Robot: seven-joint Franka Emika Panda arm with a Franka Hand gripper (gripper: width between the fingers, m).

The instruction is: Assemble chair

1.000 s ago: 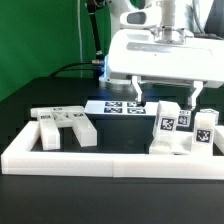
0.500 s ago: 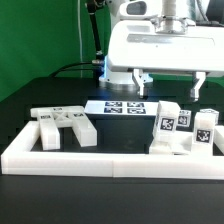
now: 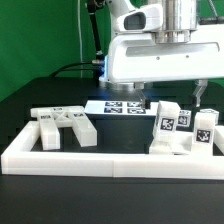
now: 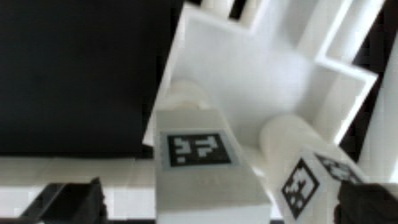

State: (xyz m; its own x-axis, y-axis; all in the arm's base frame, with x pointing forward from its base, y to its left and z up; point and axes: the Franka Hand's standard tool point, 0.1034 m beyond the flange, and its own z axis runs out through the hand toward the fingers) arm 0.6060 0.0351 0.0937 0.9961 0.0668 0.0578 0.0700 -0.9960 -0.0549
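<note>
The tagged post leans crooked over the white slab, so the robot's gripper should take hold of its upper end (image 3: 169,106) and set the post upright before turning it in.
My gripper (image 3: 173,92) is open and empty. It hangs just above the two upright white chair posts with tags (image 3: 170,128) (image 3: 205,125) at the exterior view's right. A flat group of white chair blocks (image 3: 62,126) lies at the left. In the wrist view my gripper (image 4: 228,205) has its dark fingertips (image 4: 71,202) wide apart at the picture's edge. A tagged white post (image 4: 199,150) stands between them, apart from both. A second tagged piece (image 4: 320,175) and a white slab (image 4: 258,70) are beside it.
The marker board (image 3: 125,106) lies flat behind the parts. A long low white border wall (image 3: 100,158) runs along the front and up the left side. A green backdrop and cables stand at the back left.
My gripper has shifted slightly to the exterior view's right; the fingers stay open. The chair parts have not moved.
</note>
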